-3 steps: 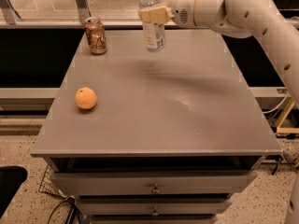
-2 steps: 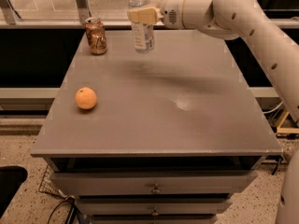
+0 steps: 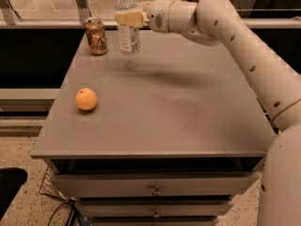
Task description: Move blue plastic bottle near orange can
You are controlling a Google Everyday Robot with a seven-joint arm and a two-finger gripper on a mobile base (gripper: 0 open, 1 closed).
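Observation:
The gripper will release the plastic bottle, now held slightly above the tabletop, on the grey table (image 3: 114, 61) close beside the orange can, slightly nearer the drawers.
The plastic bottle (image 3: 127, 32) is upright, clear with a white cap and white label, at the back left of the grey table (image 3: 178, 112). My gripper (image 3: 128, 18) is shut on its upper body and holds it slightly above the tabletop. The orange can (image 3: 96, 36), copper-coloured with a silver rim, stands just to the left of the bottle, a small gap apart. My white arm (image 3: 235, 36) reaches in from the right across the back of the table.
A round orange fruit (image 3: 86, 99) lies on the left side of the table. Drawers (image 3: 155, 189) sit below the front edge. A window sill and frame (image 3: 82, 1) run behind the table. A wire basket (image 3: 49, 187) stands on the floor at lower left.
My gripper has carried the bottle leftward along the back of the table, closing the distance to the can. The can and the fruit have not moved.

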